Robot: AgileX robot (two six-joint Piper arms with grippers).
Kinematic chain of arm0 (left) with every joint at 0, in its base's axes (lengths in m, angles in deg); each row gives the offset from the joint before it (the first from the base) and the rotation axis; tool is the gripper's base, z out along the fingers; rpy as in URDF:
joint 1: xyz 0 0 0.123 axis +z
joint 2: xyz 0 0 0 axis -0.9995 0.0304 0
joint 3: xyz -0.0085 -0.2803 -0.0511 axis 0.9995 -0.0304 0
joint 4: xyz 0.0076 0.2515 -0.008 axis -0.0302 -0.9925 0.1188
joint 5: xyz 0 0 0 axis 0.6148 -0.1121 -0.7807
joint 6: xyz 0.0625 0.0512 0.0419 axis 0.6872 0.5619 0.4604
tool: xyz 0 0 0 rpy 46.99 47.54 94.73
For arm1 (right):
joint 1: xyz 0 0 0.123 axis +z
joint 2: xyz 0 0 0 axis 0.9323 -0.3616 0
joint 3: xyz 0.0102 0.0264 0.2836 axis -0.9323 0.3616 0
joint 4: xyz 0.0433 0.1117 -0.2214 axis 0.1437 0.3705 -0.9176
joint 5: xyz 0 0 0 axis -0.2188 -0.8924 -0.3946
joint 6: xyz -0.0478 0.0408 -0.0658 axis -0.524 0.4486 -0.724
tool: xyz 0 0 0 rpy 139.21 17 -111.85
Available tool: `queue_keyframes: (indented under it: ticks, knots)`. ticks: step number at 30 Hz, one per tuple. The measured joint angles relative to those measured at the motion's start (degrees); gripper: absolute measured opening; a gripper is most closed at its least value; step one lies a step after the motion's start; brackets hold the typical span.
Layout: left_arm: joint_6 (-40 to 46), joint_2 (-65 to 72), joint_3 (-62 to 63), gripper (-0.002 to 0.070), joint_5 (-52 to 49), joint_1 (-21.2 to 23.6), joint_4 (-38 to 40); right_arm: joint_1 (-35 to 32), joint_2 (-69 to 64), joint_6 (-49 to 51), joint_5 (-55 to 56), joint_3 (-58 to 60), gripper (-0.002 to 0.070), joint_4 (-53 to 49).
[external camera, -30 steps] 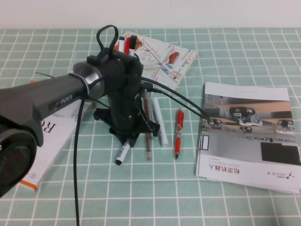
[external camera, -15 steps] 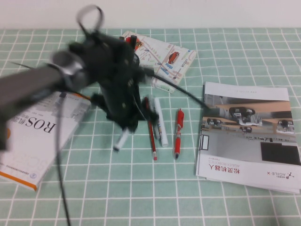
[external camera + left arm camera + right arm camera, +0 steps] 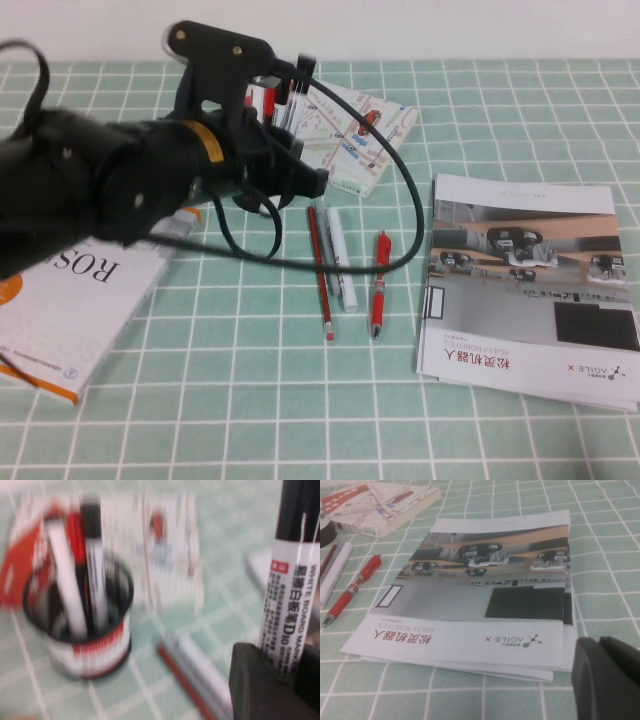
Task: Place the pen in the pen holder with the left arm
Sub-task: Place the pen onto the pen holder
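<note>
The robot's left gripper is to release the pen inside the black mesh pen holder [image 3: 235, 138] [image 3: 44, 599], against the rim closest to the ROS book. The pen is in the air, off the table.
My left gripper [image 3: 295, 667] is shut on the pen [image 3: 292, 600], a thick marker with a white printed barrel and a black cap. It holds the pen in the air, off the table. The black mesh pen holder [image 3: 95, 647], with a red band and white label, stands on the table a short way beyond the pen, with several markers upright in it. In the high view the bulky left arm [image 3: 150, 170] with its orange ring covers most of the holder [image 3: 278, 110], and the held pen's capped end shows above the gripper there. My right gripper [image 3: 597, 647] is shut and empty beside the booklet.
A red pencil [image 3: 321, 275], an all-white marker [image 3: 340, 258] and a red gel pen [image 3: 379, 282] lie side by side mid-table. A grey booklet [image 3: 530, 290] lies to the right, a ROS book [image 3: 70, 310] to the left, and a map booklet [image 3: 350, 130] behind the holder.
The left arm has risen off the table and swung back toward the holder. The pen that lay under it is gone from the table and sits in the left gripper.
</note>
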Motion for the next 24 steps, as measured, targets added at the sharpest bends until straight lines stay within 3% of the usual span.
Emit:
queue_keyframes:
  ticks: [12, 19, 24]
  knots:
    - [-3.3, 4.6, -4.5, 0.0109, 36.1, 8.4, -0.1, 0.0, 0.0, 0.0, 0.0, 0.0, -0.0020, 0.0]
    - [-6.0, 12.9, -4.2, 0.0109, 46.0, 11.8, -0.3, 0.0, 0.0, 0.0, 0.0, 0.0, -0.0020, 0.0]
    - [-10.9, 19.3, 0.8, 0.0109, 45.9, 13.2, -3.8, 0.0, 0.0, 0.0, 0.0, 0.0, -0.0020, 0.0]
